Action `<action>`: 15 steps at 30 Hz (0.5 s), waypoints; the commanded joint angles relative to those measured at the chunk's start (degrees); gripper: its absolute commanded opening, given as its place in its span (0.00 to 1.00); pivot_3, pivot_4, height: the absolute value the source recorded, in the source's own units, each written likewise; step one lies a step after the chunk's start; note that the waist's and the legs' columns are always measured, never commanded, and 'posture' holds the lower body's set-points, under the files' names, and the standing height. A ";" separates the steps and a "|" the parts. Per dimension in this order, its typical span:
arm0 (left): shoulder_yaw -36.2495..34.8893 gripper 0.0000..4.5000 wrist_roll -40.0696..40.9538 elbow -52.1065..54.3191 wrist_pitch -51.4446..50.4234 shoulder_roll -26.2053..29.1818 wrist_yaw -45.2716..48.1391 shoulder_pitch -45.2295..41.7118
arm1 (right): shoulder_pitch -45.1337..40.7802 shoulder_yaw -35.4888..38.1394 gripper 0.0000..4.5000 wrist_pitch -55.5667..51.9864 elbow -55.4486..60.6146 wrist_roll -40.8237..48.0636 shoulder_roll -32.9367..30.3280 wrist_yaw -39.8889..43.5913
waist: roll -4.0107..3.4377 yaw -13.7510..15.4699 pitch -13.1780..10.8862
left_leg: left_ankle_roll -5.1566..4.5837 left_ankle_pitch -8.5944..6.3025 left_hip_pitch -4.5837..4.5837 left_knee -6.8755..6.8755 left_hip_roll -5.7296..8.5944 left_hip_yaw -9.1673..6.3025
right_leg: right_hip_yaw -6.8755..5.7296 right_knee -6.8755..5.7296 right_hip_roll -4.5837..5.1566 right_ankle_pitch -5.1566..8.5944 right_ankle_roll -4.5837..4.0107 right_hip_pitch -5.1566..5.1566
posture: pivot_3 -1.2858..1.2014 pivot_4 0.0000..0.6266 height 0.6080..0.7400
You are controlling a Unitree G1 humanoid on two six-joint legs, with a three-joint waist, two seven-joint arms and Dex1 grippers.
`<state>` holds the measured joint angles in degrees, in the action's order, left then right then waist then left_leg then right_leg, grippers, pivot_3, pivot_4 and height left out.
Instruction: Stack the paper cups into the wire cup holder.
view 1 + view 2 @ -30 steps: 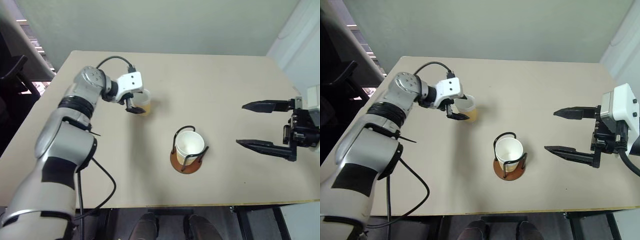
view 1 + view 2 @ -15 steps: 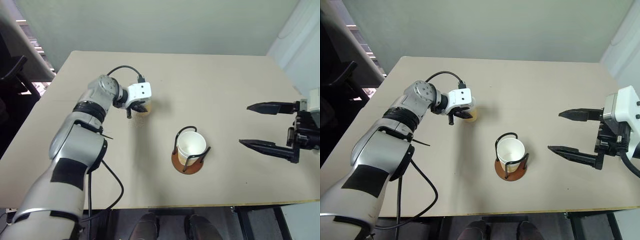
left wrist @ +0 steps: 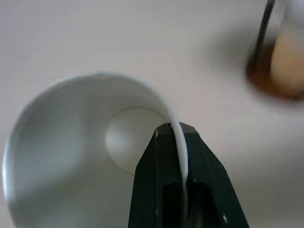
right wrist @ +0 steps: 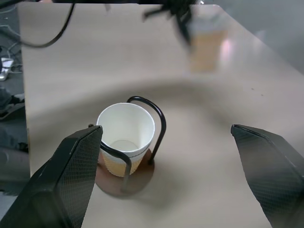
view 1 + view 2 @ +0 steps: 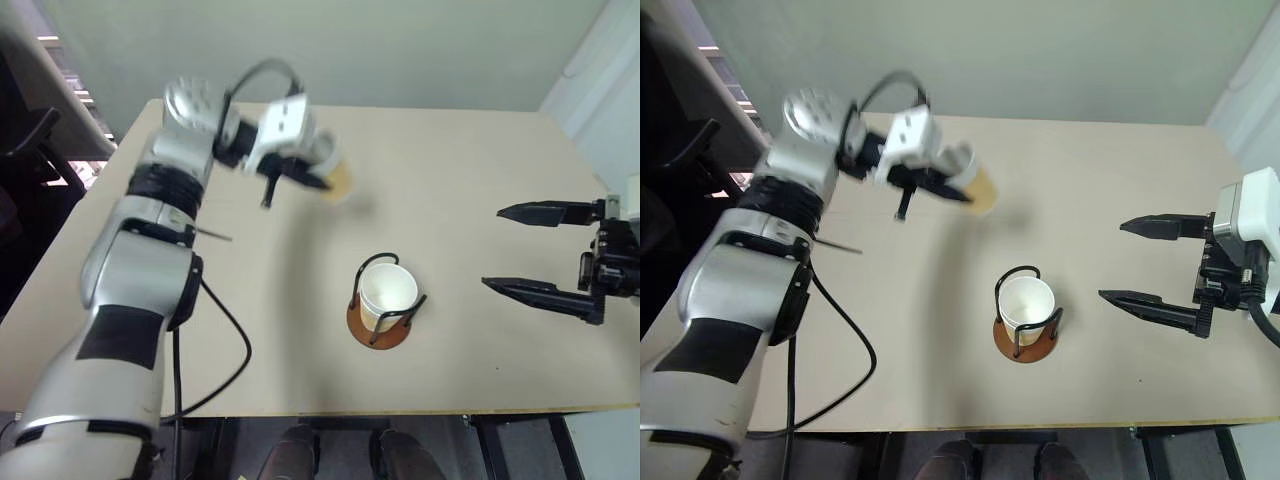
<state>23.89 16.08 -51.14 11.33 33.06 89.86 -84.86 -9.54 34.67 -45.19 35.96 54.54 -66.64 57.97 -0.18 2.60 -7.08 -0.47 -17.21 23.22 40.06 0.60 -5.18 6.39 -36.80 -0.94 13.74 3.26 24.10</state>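
Note:
The tan paper cup, now tilted in the air over the table, will be released by my left gripper inside the other paper cup in the wire cup holder point(image 5: 388, 290) point(image 3: 293, 28).
My left gripper point(image 5: 318, 181) is shut on the rim of a tan paper cup point(image 5: 334, 178), one finger inside and one outside. The cup hangs tilted in the air over the far left part of the table. In the left wrist view its white inside point(image 3: 71, 156) faces me, with the fingers point(image 3: 171, 147) pinching the rim. The wire cup holder point(image 5: 374, 326) stands in the middle of the table with another paper cup point(image 5: 390, 290) upright in it. The held cup is up and to the left of the holder. My right gripper point(image 5: 512, 250) hovers open to the right of the holder with nothing in it.
The beige table point(image 5: 460, 170) has its front edge near me and a wall behind it. A dark chair point(image 5: 25, 150) and other furniture stand past the left edge. My left arm's black cable point(image 5: 215, 330) loops over the table's left front.
My left gripper has shut on the cup's rim, lifted it off the table and carried it up and to the right. The right gripper has stayed put.

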 commanded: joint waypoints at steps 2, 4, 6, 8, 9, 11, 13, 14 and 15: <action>10.76 0.01 37.76 33.51 -16.02 8.56 2.64 -1.60 | 1.00 2.37 1.00 0.89 0.67 -1.15 -0.67 0.49 | -0.09 -0.50 0.14 | -0.03 -0.02 0.01 0.02 -0.07 0.09 | 0.11 -0.13 0.10 0.06 0.10 -0.08 | 0.52 0.24 1.00; 15.91 0.01 42.62 38.20 -15.72 11.33 2.64 -2.61 | 1.40 2.71 1.00 0.88 1.08 -1.36 -0.40 0.09 | -0.18 -0.80 0.17 | -0.08 -0.05 -0.16 -0.02 0.03 0.26 | 0.17 -0.08 0.15 0.18 0.29 -0.13 | 0.52 0.24 1.00; 24.60 0.01 39.76 38.87 -8.83 13.59 2.64 -4.16 | 1.83 3.35 1.00 0.65 1.84 -1.24 -0.13 -0.53 | -0.30 -0.98 0.19 | -0.14 -0.08 -0.37 -0.04 0.09 0.48 | 0.26 -0.10 0.22 0.28 0.34 -0.14 | 0.52 0.24 1.00; 32.65 0.01 36.06 37.61 -1.69 14.83 2.64 -5.88 | 2.89 4.92 1.00 0.02 3.08 -0.72 0.25 -0.87 | -0.34 -1.00 0.16 | -0.22 -0.13 -0.51 -0.03 0.04 0.41 | 0.32 -0.15 0.30 0.24 0.29 -0.22 | 0.52 0.24 1.00; 35.63 0.01 35.07 36.41 0.86 14.89 2.64 -6.78 | 3.66 5.97 1.00 -0.31 3.57 -0.75 0.39 -0.92 | -0.36 -0.98 0.15 | -0.24 -0.14 -0.59 -0.03 0.03 0.39 | 0.28 -0.15 0.27 0.16 0.26 -0.27 | 0.52 0.24 1.00; 40.32 0.01 32.20 32.40 5.83 13.98 2.64 -8.39 | 5.05 7.86 1.00 -0.83 4.30 -0.74 0.64 -0.97 | -0.35 -0.99 0.12 | -0.30 -0.17 -0.71 0.03 -0.01 0.33 | 0.22 -0.15 0.28 0.02 0.21 -0.44 | 0.52 0.24 1.00; 43.80 0.01 28.59 27.39 10.96 12.28 2.64 -9.62 | 6.27 9.31 1.00 -1.19 4.95 -0.70 0.78 -1.03 | -0.35 -0.95 0.12 | -0.62 -0.31 -0.75 0.12 -0.03 0.32 | 0.20 -0.10 0.28 -0.14 0.18 -0.56 | 0.52 0.24 1.00; 44.98 0.01 28.09 25.78 12.63 11.54 2.64 -10.10 | 6.93 10.01 1.00 -1.36 5.42 -0.57 0.89 -1.05 | -0.35 -0.94 0.12 | -0.71 -0.34 -0.76 0.15 -0.03 0.32 | 0.19 -0.06 0.28 -0.20 0.17 -0.61 | 0.52 0.24 1.00; 45.97 0.01 28.70 25.20 13.56 11.17 2.64 -10.59 | 7.53 10.67 1.00 -1.51 5.83 -0.42 0.97 -1.05 | -0.35 -1.02 0.12 | -0.90 -0.44 -0.75 0.17 -0.02 0.31 | 0.18 -0.02 0.28 -0.26 0.16 -0.63 | 0.52 0.24 1.00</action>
<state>69.53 44.86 -24.84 21.74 44.44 90.24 -93.51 -2.14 42.35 -46.57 40.66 53.75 -65.86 57.36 -0.53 1.58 -6.96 -1.44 -17.70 22.47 40.24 0.57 -4.86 6.57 -36.82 -0.66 13.46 3.41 23.47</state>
